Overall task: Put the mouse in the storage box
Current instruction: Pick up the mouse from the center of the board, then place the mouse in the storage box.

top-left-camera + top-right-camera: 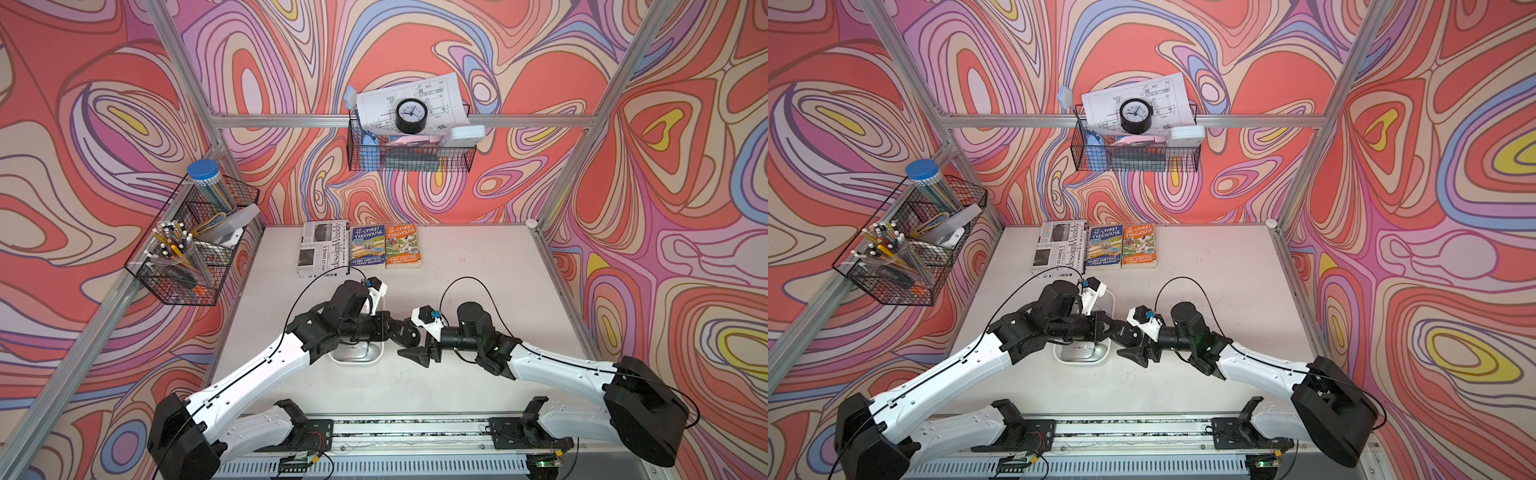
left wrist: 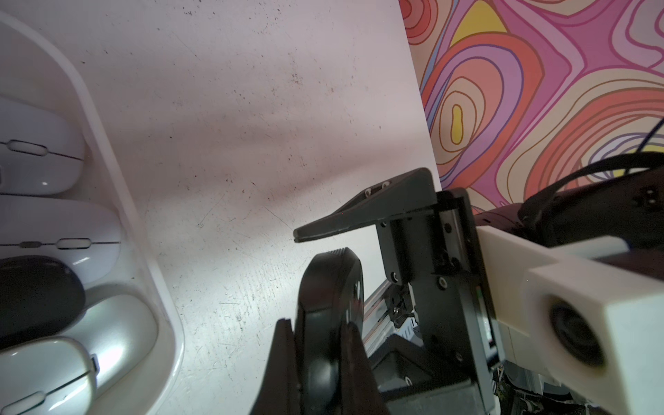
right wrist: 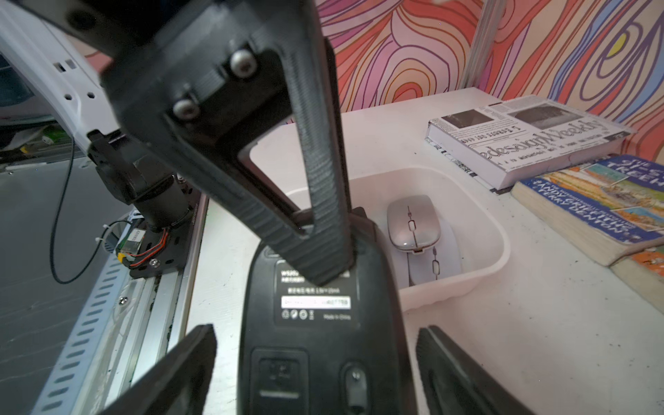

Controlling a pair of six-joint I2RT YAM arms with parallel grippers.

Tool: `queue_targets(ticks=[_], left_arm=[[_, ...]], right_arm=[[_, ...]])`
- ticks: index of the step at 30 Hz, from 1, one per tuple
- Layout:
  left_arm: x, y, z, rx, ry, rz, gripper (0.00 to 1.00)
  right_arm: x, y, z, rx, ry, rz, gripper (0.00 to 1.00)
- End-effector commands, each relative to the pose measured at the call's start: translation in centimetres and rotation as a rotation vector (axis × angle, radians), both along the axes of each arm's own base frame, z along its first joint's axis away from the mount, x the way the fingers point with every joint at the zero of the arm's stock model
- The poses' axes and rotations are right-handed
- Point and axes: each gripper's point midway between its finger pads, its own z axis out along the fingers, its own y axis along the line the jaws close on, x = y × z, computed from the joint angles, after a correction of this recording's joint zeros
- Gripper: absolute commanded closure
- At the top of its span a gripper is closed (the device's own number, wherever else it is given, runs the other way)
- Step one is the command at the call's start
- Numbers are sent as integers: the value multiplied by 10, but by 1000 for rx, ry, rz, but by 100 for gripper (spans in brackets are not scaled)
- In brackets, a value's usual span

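My left gripper needs to release the mouse, now hanging on edge above the table, inside the storage box, so that it ends up resting partly on top of the other black mouse [image 1: 345, 323].
A black mouse [image 1: 406, 333] [image 1: 1128, 335] hangs on its edge above the table, just right of the storage box. My left gripper [image 2: 318, 323] is shut on the mouse [image 2: 328, 284], one finger on each broad face. My right gripper [image 3: 316, 334] stands open, its fingers apart on either side of the mouse's labelled underside [image 3: 316, 312] without touching it. The white storage box [image 1: 376, 359] [image 1: 1059, 358] [image 2: 118, 187] [image 3: 496, 266] lies partly under the left arm. It holds several mice, among them a silver one [image 3: 413, 222] and a black one [image 2: 32, 298].
A newspaper-print book [image 1: 322, 249] and two paperbacks [image 1: 384, 246] lie along the table's back edge. Black wire baskets hang on the left wall [image 1: 187, 249] and the back wall [image 1: 409, 158]. The arms' rail [image 1: 407, 436] runs along the front edge.
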Motion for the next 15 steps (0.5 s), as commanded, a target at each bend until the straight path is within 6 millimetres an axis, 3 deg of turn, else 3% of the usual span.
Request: queue_targets(ticks=[1,8,15], left_arm=[[7,9,12,31,-65,42,100],[14,31,9,135,-97,107,100],[35,88,10,478,-180,236,100]], right_arm=[[4,1,5,27,-17,-26,5],[9,-6,1,19,-16,-80,2],[14,-16,-2,13,-34,-149,2]])
